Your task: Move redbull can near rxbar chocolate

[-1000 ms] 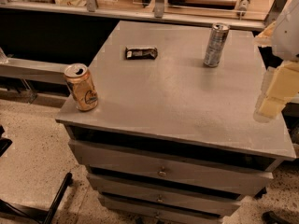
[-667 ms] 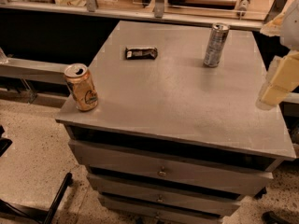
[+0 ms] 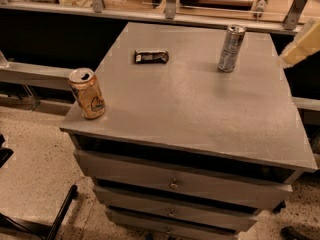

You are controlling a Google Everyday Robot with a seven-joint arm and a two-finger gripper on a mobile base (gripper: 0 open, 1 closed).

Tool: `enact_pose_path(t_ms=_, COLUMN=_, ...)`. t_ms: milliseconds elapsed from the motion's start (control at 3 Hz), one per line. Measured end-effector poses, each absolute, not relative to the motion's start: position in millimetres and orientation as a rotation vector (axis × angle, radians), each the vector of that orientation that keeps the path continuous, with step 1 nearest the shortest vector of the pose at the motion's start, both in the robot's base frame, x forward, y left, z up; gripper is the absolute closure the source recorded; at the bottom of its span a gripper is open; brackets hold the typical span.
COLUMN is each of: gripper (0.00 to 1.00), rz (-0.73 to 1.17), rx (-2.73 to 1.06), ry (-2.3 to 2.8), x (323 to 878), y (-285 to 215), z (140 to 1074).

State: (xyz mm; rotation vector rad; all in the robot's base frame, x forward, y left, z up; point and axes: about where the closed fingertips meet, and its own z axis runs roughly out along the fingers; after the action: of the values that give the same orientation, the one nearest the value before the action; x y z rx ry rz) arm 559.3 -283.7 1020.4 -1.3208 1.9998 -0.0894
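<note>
The redbull can's upper part (image 3: pixel 234 38), just below its top, is the next place my gripper needs to go to and close on.
The redbull can (image 3: pixel 231 48), tall, slim and silver-grey, stands upright at the back right of the grey cabinet top (image 3: pixel 200 109). The rxbar chocolate (image 3: pixel 151 57), a flat dark bar with white lettering, lies at the back middle, well to the left of the can. My gripper (image 3: pixel 300 46) shows as a cream-coloured piece at the right edge of the view. It is to the right of the can, apart from it and holding nothing that I can see.
A wider tan-gold can (image 3: pixel 87 93) stands upright at the front left corner of the top. The cabinet has several drawers (image 3: pixel 175 184) below. A metal rail (image 3: pixel 165 14) and a counter run behind it. A black chair base (image 3: pixel 50 219) sits on the speckled floor at lower left.
My gripper has risen and drawn back toward the right edge of the view. The cans and the bar have not moved on the cabinet.
</note>
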Motion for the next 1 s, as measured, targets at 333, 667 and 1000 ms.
enact_pose_path(t_ms=333, gripper=0.00, rz=0.024, rx=-1.157, ry=1.858, x=618.9, y=-282.5, z=1021.1)
enact_pose_path(t_ms=667, gripper=0.00, rz=0.153, rx=-0.997, ry=1.745, x=666.9, y=-267.8, z=1011.4)
enact_pose_path(t_ms=1000, gripper=0.00, rz=0.272, rx=-0.893, ry=1.694, x=699.5, y=-248.8, z=993.7)
